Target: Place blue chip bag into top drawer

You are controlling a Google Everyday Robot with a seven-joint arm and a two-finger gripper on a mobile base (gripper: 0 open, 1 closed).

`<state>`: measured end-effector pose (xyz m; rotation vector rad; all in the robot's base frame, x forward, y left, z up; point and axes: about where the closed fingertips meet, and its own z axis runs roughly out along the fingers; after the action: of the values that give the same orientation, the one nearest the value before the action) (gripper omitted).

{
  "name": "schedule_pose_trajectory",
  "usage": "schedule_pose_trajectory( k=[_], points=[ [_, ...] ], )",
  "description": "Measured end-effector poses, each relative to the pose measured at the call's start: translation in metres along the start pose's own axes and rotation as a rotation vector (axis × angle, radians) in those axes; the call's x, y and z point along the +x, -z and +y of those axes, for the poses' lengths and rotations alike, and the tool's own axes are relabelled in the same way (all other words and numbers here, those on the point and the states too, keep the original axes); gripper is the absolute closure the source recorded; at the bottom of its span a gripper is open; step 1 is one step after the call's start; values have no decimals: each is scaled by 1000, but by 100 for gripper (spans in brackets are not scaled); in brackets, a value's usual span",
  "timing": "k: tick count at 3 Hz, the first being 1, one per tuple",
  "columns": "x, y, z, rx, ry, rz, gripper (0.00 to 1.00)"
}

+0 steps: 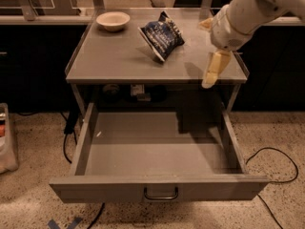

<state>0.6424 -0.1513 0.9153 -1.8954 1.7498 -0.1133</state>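
I will move to the middle of the blue chip bag (162, 35) next and close my gripper there, across the bag's body.
The blue chip bag (162, 36) stands tilted on the grey tabletop (119, 61), right of centre toward the back. The top drawer (157, 187) is pulled wide open below the table, its inside bare, with a small curved handle (161, 193) at the front centre. My gripper (212, 70) hangs from the white arm (248, 13) over the table's right front part. It is to the right of the bag, apart from it, and holds nothing that I can see.
A white bowl (113, 20) sits at the back left of the tabletop. Small items lie on a shelf (136, 92) under the tabletop. Cables (274, 166) run over the speckled floor on both sides. A pale object (5, 142) stands at the far left.
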Motion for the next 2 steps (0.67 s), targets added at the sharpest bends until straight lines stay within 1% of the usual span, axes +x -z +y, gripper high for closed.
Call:
schedule_pose_trajectory(
  k=[1,2],
  points=[
    [3,-45,-17,21,57,-16,0],
    [0,-80,-46,52,118,-45,0]
  ],
)
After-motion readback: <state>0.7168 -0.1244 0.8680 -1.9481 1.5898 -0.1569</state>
